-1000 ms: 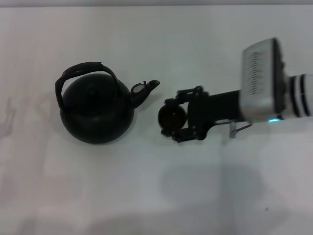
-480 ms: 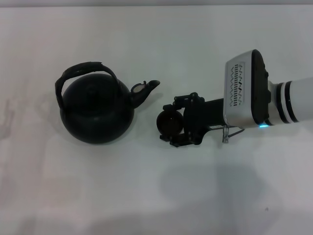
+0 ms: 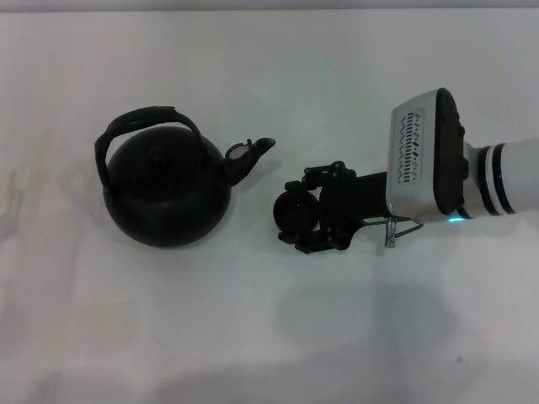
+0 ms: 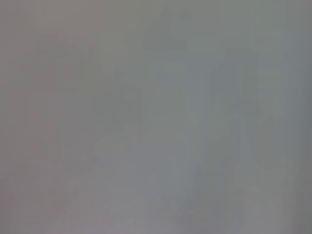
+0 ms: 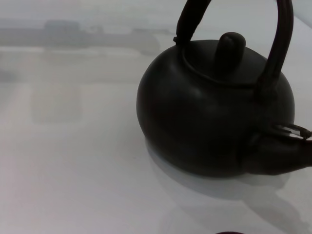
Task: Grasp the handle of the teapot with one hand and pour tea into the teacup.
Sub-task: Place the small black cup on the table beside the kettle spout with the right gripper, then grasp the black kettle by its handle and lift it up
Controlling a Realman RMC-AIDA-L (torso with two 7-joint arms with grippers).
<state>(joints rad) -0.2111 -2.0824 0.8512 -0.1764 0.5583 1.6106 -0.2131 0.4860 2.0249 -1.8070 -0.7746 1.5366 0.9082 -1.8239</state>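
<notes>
I should close my left gripper on the back side of the teapot's handle [image 3: 101, 156], at the place where it rises opposite the teapot's spout.
The matte black teapot [image 3: 167, 192] stands upright on the white table at the left, its short spout [image 3: 251, 154] pointing right. Its arched handle [image 3: 145, 118] spans over the top. The small dark teacup [image 3: 296, 210] sits just right of the spout, a small gap apart. My right gripper [image 3: 306, 210] reaches in from the right, its fingers on either side of the teacup and shut on it. The right wrist view shows the teapot [image 5: 214, 112] and handle [image 5: 282, 44] close ahead. The left gripper is out of view; the left wrist view shows only blank grey.
The white table [image 3: 269, 337] stretches on all sides of the teapot and cup. The right arm's silver wrist housing [image 3: 425, 156] hangs over the table's right side.
The right arm has moved down a little toward the table. The teacup has come down slightly together with the gripper. The teapot has not moved.
</notes>
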